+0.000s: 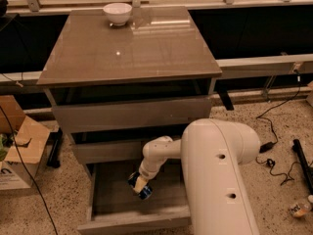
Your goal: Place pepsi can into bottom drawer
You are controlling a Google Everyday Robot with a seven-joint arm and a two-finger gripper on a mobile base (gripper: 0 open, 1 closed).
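Note:
My gripper releases the pepsi can, now tilted just above the drawer's base, next on the bottom drawer's grey base (146, 206), just behind its front panel.
The bottom drawer (112, 204) of the grey-brown cabinet is pulled open and shows its grey flat base. My gripper (139, 185) reaches down into it from the right, at the end of my white arm. It is shut on the pepsi can (141, 189), a small dark-blue can held tilted just above the drawer's base, near the middle. The fingers wrap the can's middle, and its dark-blue ends show on both sides.
A white bowl (117, 12) stands at the back of the cabinet top (127, 48). The two shallower drawers (127, 114) above are shut. A cardboard box (19, 146) stands on the floor at the left. Cables (274, 155) lie on the floor at the right. My arm's white body (220, 180) fills the lower right.

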